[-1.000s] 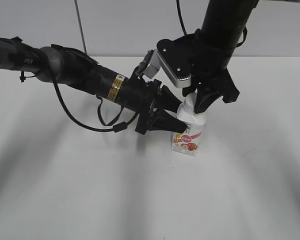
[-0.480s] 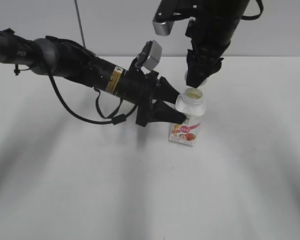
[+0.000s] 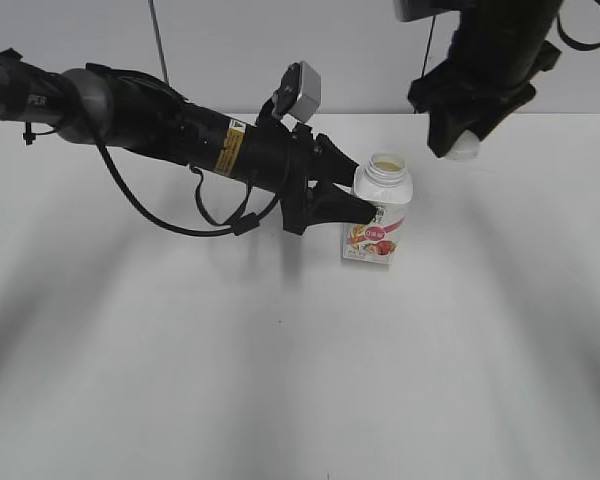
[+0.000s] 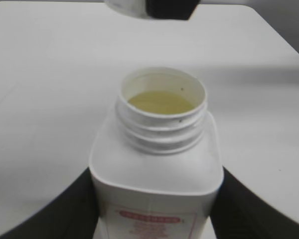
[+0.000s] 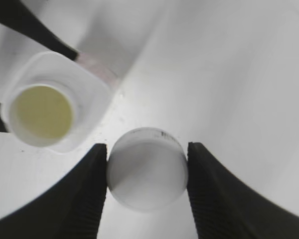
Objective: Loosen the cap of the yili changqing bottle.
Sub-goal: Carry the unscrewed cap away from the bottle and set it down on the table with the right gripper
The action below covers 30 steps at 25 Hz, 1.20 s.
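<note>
The white cap, now off the bottle, will be released by my right gripper on the white table (image 3: 471,239) beside the bottle, opposite my left arm.
The yili changqing bottle (image 3: 376,222) is held upright above the white table, its neck open and pale yellow liquid showing inside (image 4: 160,101). My left gripper (image 3: 352,210) is shut on the bottle's body (image 4: 157,199), one black finger on each side. My right gripper (image 3: 456,143) is up and to the right of the bottle, shut on the white cap (image 5: 147,169), which is off the bottle. The cap peeks out white below the fingers in the exterior view (image 3: 464,150). The open bottle also shows at the left of the right wrist view (image 5: 55,102).
The white table (image 3: 300,380) stretches around the bottle. My left arm with its cables (image 3: 160,135) lies low across the left half. A thin grey pole (image 3: 160,45) stands at the back left against the grey wall.
The right gripper lifted the cap off the bottle's neck and carried it up and to the right. The left gripper kept hold of the bottle, which shifted slightly.
</note>
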Each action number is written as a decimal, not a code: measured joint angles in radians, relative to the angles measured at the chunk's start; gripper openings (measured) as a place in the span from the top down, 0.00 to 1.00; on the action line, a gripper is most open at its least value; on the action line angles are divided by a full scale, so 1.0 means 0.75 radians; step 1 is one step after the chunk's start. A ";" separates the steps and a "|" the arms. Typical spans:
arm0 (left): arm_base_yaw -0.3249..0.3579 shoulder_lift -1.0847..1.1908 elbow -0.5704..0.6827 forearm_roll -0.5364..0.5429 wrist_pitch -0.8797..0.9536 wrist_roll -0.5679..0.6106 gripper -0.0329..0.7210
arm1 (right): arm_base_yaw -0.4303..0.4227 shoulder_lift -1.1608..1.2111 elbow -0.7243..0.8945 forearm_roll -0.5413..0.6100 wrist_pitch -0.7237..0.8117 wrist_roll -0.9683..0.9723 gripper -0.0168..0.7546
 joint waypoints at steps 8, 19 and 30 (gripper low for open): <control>-0.003 0.000 0.000 -0.117 0.091 0.021 0.42 | -0.199 -0.004 0.316 0.030 -0.293 0.034 0.48; -0.004 0.030 0.001 -0.223 0.147 0.058 0.42 | -0.203 -0.004 0.599 0.056 -0.823 0.118 0.48; -0.005 0.030 0.001 -0.219 0.181 0.066 0.42 | -0.216 0.133 0.606 0.057 -0.888 0.140 0.48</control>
